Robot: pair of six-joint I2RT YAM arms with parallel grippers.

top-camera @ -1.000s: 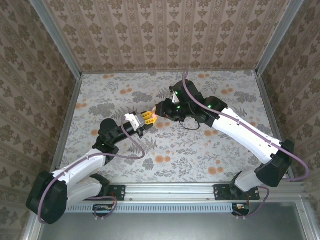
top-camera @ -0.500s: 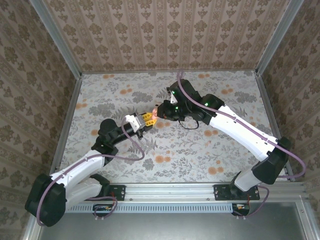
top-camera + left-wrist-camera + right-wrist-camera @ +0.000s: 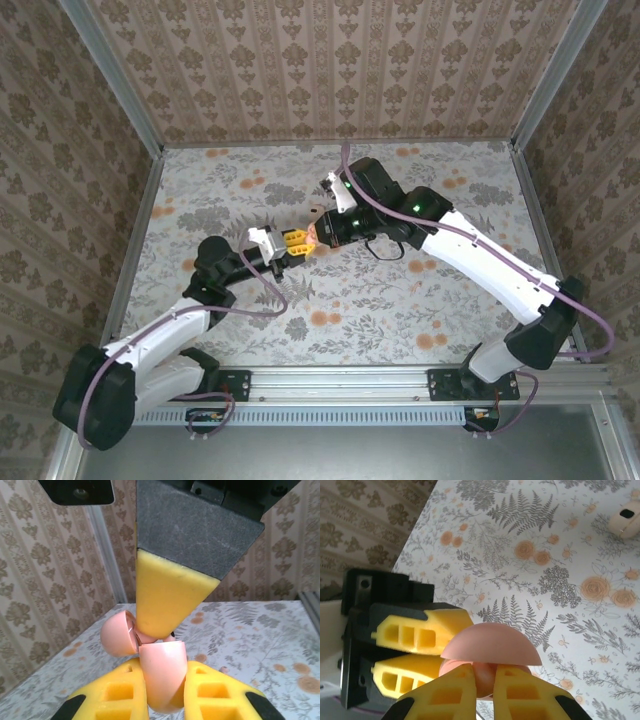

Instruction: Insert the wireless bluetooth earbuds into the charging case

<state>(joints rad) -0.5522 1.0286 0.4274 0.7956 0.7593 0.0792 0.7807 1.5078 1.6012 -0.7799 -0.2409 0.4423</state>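
The earbud sits high at the case's rim and the right gripper's fingers are crowded under the lid, so the robot's right gripper needs to open, back away and grab the earbud (image 3: 485,676) again from a different angle.
My left gripper (image 3: 164,682) is shut on the pink charging case (image 3: 162,672), held off the table with its lid (image 3: 117,635) swung open. The right gripper (image 3: 484,675) is shut on a pink earbud (image 3: 484,680), pressed against the case's open top just under the lid (image 3: 492,642). From the left wrist, a yellow right fingertip (image 3: 167,600) reaches down into the case opening. Seen from above, both grippers meet at the case (image 3: 312,236) over the middle of the table. A second earbud (image 3: 626,520) lies loose on the table beyond.
The floral tablecloth (image 3: 420,300) covers the table, with patterned walls and metal rails (image 3: 140,220) on three sides. Both arms stretch toward the centre, the right arm (image 3: 470,255) crossing the right half of the table.
The right gripper has closed tighter on the earbud, turned and moved slightly toward the front at the open case. The left gripper and case have stayed almost still.
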